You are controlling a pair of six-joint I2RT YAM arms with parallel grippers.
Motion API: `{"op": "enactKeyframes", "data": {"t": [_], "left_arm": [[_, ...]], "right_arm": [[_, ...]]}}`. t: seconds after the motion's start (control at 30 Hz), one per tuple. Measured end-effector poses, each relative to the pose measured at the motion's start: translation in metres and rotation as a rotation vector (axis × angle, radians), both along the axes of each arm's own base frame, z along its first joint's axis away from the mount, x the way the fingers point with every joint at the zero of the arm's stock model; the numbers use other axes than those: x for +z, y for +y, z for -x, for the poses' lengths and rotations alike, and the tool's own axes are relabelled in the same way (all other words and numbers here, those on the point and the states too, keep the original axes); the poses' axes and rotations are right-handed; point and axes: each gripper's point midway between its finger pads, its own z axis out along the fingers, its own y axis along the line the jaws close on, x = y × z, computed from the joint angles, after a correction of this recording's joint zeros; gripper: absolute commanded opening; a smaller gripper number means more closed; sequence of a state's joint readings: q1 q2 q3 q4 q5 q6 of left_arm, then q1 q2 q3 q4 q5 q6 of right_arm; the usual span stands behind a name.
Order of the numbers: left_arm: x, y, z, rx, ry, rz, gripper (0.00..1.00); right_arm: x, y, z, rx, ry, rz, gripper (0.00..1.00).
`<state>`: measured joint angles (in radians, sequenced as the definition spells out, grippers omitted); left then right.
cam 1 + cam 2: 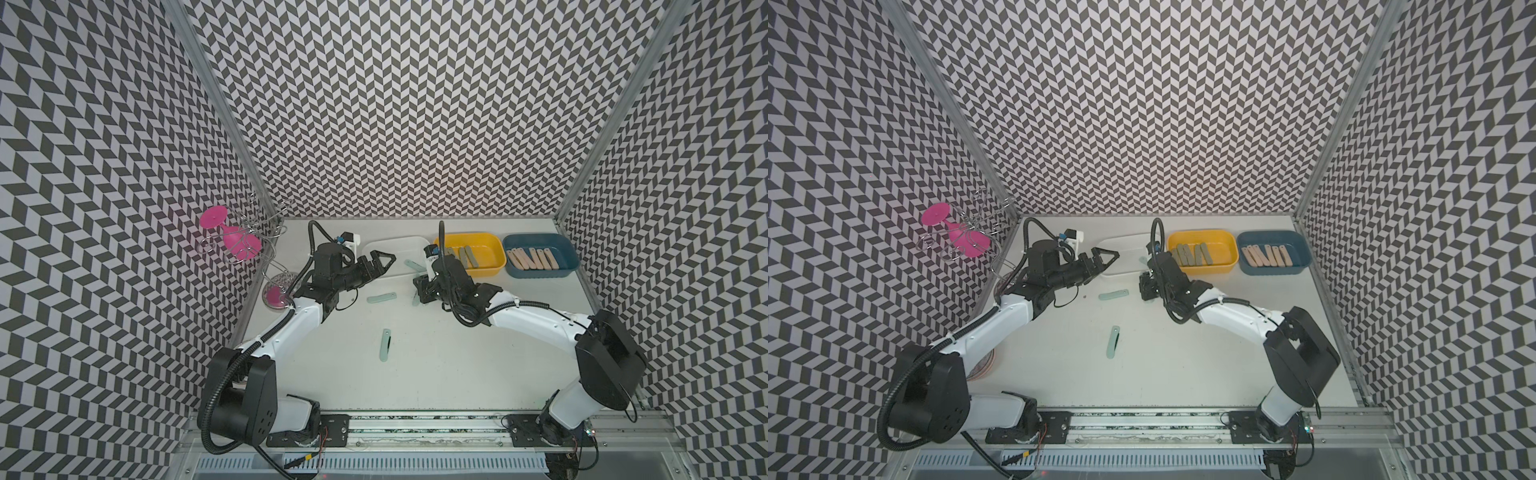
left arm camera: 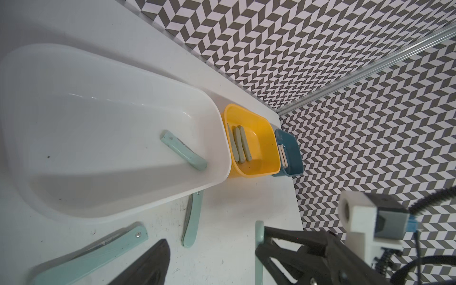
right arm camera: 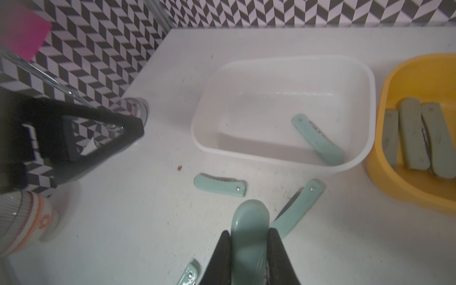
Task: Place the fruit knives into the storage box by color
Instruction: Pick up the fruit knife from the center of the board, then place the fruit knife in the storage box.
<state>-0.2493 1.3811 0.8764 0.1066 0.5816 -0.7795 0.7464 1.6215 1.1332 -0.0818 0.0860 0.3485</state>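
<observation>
Next, my right gripper releases the pale mint fruit knife inside the white storage box [image 1: 397,263] [image 3: 277,119], next to the mint knife that lies there.
My right gripper [image 3: 249,249] is shut on a pale mint fruit knife [image 3: 250,227], held well above the table in front of the white storage box [image 1: 395,249]. One mint knife [image 3: 318,139] lies inside that box. Others rest on the table [image 1: 381,298] [image 1: 385,351], and one lies by the box's front wall [image 3: 298,209]. My left gripper [image 1: 381,264] hovers open and empty over the box's front left corner. Grey-green knives [image 1: 465,255] lie in the left part of the yellow box [image 1: 494,247]. Peach-pink knives [image 1: 534,257] lie in the blue box [image 1: 567,253].
A wire rack with one pink glass [image 1: 232,241] stands at the back left, with its shiny round base [image 1: 276,297] below it mirroring the pink. A striped cup [image 3: 24,222] stands near the left wall. Patterned walls close in three sides.
</observation>
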Motion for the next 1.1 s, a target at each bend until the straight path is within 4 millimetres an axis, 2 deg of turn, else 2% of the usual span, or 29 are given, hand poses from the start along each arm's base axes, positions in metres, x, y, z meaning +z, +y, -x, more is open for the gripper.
{"op": "enactKeyframes", "data": {"t": [0.17, 0.23, 0.3, 0.43, 0.63, 0.9, 1.1], "left_arm": [[0.010, 0.001, -0.021, 0.007, -0.017, 0.010, 1.00], [0.014, 0.005, -0.031, 0.017, -0.029, 0.013, 1.00], [0.017, 0.008, -0.041, 0.025, -0.037, 0.018, 1.00], [0.016, 0.013, -0.060, 0.031, -0.036, 0.025, 1.00], [0.003, 0.019, -0.078, 0.032, -0.006, 0.029, 1.00], [-0.003, 0.022, -0.083, 0.027, 0.007, 0.046, 1.00], [0.001, 0.021, -0.084, 0.024, -0.002, 0.061, 1.00]], "right_arm": [[0.047, -0.005, -0.043, -0.058, -0.083, -0.078, 0.14], [0.056, -0.002, -0.063, -0.074, -0.103, -0.096, 0.13], [0.055, 0.001, -0.080, -0.086, -0.108, -0.100, 0.13], [0.033, 0.011, -0.107, -0.098, -0.085, -0.086, 0.14], [-0.010, 0.032, -0.132, -0.085, -0.036, -0.060, 0.13], [-0.063, 0.049, -0.156, -0.076, 0.020, -0.030, 0.14], [-0.092, 0.055, -0.166, -0.080, 0.045, -0.009, 0.13]]}}
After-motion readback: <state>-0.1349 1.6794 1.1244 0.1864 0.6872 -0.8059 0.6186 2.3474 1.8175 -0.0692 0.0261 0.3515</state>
